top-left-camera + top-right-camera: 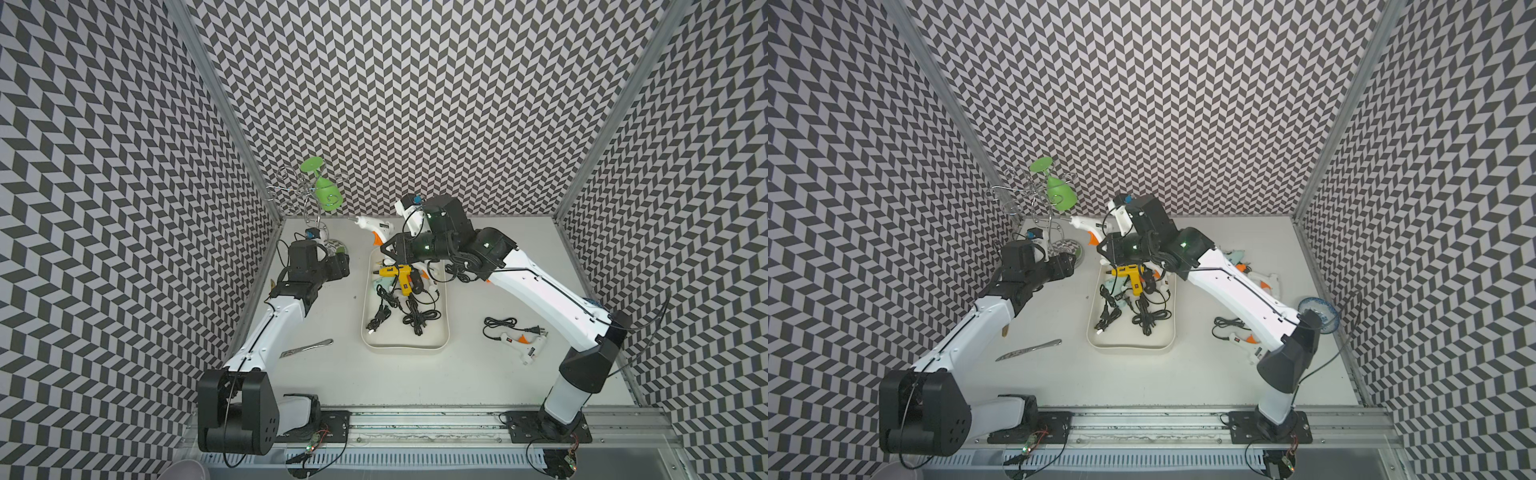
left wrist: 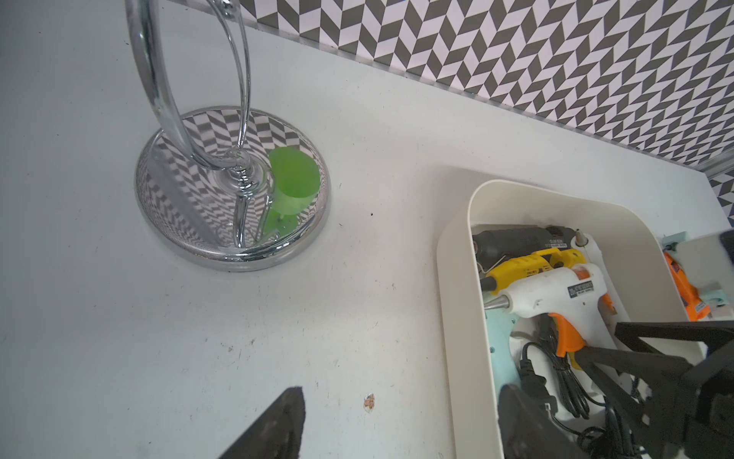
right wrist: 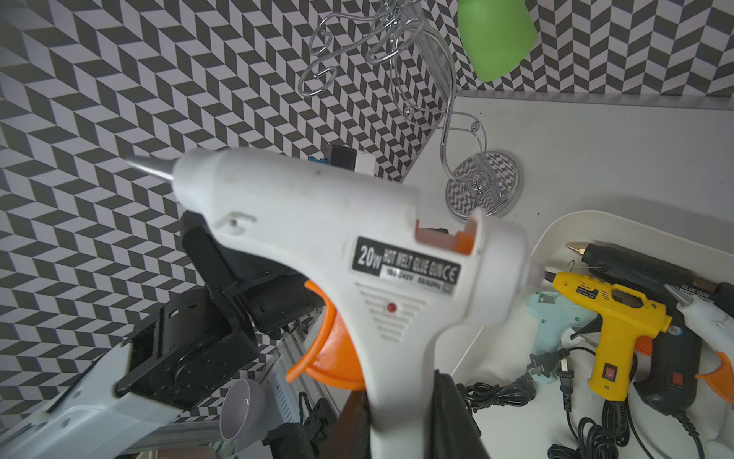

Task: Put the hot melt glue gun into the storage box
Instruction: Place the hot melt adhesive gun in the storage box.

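My right gripper is going to release the white glue gun on the mint-green glue gun [image 1: 388, 286] [image 3: 557, 327] next to the yellow glue gun.
My right gripper [image 3: 401, 417] is shut on the handle of a white hot melt glue gun [image 3: 317, 246] with an orange trigger. In both top views the gun [image 1: 374, 227] [image 1: 1090, 226] hangs in the air over the far end of the storage box [image 1: 405, 351] [image 1: 1129, 349], nozzle pointing left. The left wrist view shows the held gun [image 2: 556, 294] above the box's rim [image 2: 456, 278]. Inside the cream-white box lie a yellow glue gun [image 1: 397, 274], other glue guns and black cords. My left gripper [image 2: 401, 397] [image 1: 343, 266] is open with nothing in it, just left of the box.
A chrome glass rack holding a green wine glass [image 1: 324, 191] stands at the far left corner. A table knife [image 1: 307, 348] lies front left. Another white glue gun [image 1: 525, 345] with its cord lies right of the box. A blue-patterned bowl [image 1: 1320, 311] sits far right.
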Controlling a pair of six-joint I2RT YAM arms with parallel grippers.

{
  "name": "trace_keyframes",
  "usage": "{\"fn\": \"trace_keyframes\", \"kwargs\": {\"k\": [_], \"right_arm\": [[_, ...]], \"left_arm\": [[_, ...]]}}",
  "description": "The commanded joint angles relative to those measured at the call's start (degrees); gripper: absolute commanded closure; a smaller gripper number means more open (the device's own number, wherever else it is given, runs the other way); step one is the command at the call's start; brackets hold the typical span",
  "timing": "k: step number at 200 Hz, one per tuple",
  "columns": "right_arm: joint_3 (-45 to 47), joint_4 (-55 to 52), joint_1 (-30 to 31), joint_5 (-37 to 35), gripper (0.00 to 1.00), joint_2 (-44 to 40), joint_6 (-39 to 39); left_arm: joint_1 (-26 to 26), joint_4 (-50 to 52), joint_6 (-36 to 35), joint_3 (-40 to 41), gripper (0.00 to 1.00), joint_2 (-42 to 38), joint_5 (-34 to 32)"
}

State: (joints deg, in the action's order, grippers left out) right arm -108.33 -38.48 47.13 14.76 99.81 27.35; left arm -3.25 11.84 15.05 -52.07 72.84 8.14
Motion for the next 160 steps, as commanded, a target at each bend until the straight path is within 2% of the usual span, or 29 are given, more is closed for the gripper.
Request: {"fn": "trace_keyframes", "kwargs": {"k": [1, 24, 65, 97, 138, 160], "right_arm": [[9.1, 5.2, 0.3, -2.0, 0.84, -1.0, -0.6], [19.7, 11.7, 0.3, -3.5, 0.85, 0.8, -1.6], [27.4, 20.0, 0.2, -6.0, 0.86, 6.5, -2.1], [26.0, 17.9, 0.2, -13.1, 0.85, 11.4, -3.7], [21.6, 13.9, 1.5, -14.5, 0.82, 19.0, -3.0], [20.6, 14.4, 2.8, -17.5, 0.69, 20.6, -2.5]], "left_arm": [[0.5, 1.0, -0.1, 1.2, 0.20, -1.6, -0.7], [0.6, 0.7, -0.1, 1.7, 0.19, -1.7, -0.4], [0.6, 0.4, 0.0, 2.5, 0.19, -1.8, -0.1], [0.6, 0.2, 0.1, 3.1, 0.20, -2.3, -0.1], [0.6, -0.7, 0.3, 3.9, 0.20, -1.9, 0.9], [0.6, -1.1, 0.4, 3.8, 0.20, -1.1, 1.5]]}}
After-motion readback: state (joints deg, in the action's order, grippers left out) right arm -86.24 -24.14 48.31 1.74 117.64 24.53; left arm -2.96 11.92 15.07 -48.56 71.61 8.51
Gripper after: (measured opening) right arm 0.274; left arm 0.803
